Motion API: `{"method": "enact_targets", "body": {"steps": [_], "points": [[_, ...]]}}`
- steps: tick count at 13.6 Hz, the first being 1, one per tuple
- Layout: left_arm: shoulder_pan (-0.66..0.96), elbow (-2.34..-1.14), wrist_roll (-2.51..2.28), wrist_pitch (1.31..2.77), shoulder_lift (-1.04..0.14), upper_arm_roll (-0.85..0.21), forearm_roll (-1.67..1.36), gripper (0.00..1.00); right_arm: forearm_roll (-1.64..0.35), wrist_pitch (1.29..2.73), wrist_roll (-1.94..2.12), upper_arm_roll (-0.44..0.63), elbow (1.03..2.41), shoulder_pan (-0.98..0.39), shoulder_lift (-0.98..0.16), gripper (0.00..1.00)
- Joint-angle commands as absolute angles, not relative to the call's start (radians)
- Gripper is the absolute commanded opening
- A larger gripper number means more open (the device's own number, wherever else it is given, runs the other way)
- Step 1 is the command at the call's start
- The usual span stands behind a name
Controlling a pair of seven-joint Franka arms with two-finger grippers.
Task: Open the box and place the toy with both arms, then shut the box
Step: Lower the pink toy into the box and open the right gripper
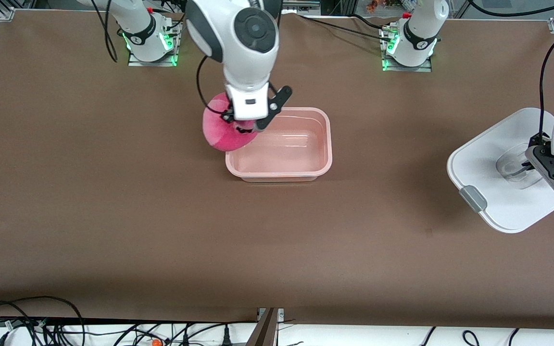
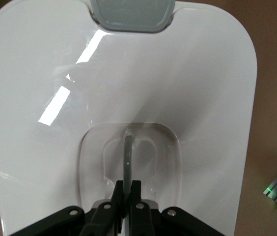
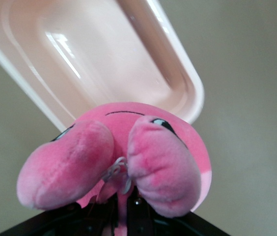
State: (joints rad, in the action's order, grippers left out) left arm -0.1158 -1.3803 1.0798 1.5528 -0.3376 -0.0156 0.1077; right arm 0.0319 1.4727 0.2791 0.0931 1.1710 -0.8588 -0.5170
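Next, I set the pink plush toy, now held over the box's rim, down with my right gripper on the middle of the pale pink box's bottom [image 1: 286, 151] [image 3: 104, 49].
The pale pink box [image 1: 327, 144] stands open and empty at the table's middle. My right gripper [image 1: 248, 126] is shut on the pink plush toy [image 1: 221, 127] and holds it over the box's rim at the right arm's end. In the right wrist view the toy [image 3: 128, 147] hangs from my right gripper [image 3: 124, 211] above the box [image 3: 104, 64]. My left gripper [image 1: 527, 168] is shut on the centre handle [image 2: 127, 157] of the white lid [image 1: 488, 163] at the left arm's end of the table. The lid [image 2: 178, 88] fills the left wrist view ahead of my left gripper [image 2: 127, 189].
A grey clip [image 1: 472, 198] sits on the lid's edge nearer the front camera, and it also shows in the left wrist view [image 2: 131, 14]. The two arm bases [image 1: 152, 38] [image 1: 409, 45] stand along the table's back edge. Cables [image 1: 41, 327] lie past the front edge.
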Motion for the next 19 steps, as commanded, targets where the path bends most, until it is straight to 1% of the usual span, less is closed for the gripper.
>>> {"method": "enact_targets", "body": {"steps": [1,6,10,13,14,15,16,19], "points": [[-0.112,-1.390,1.100,1.543,-0.324,-0.021,0.091,0.00,0.055,1.465,0.388,0.072,1.071,-0.876,-0.600,0.00],[-0.110,-1.391,1.098,1.543,-0.324,-0.026,0.089,0.00,0.172,1.512,0.407,0.072,1.071,-0.960,-0.678,0.00],[-0.110,-1.391,1.098,1.542,-0.325,-0.028,0.089,0.00,0.209,1.540,0.403,0.074,1.072,-0.971,-0.751,0.00],[-0.110,-1.391,1.098,1.542,-0.325,-0.028,0.089,0.00,0.242,1.610,0.377,0.077,1.072,-0.985,-0.830,0.00],[-0.110,-1.391,1.098,1.542,-0.325,-0.029,0.089,0.00,0.264,1.640,0.368,0.077,1.072,-0.986,-0.859,0.13],[-0.110,-1.391,1.098,1.542,-0.325,-0.029,0.089,0.00,0.267,1.664,0.359,0.077,1.072,-0.991,-0.882,0.34],[-0.110,-1.393,1.098,1.542,-0.325,-0.029,0.089,0.00,0.268,1.680,0.342,0.077,1.072,-0.991,-0.890,0.99],[-0.110,-1.393,1.098,1.542,-0.325,-0.031,0.089,0.00,0.259,1.661,0.253,0.084,1.071,-0.996,-0.853,1.00]]}}
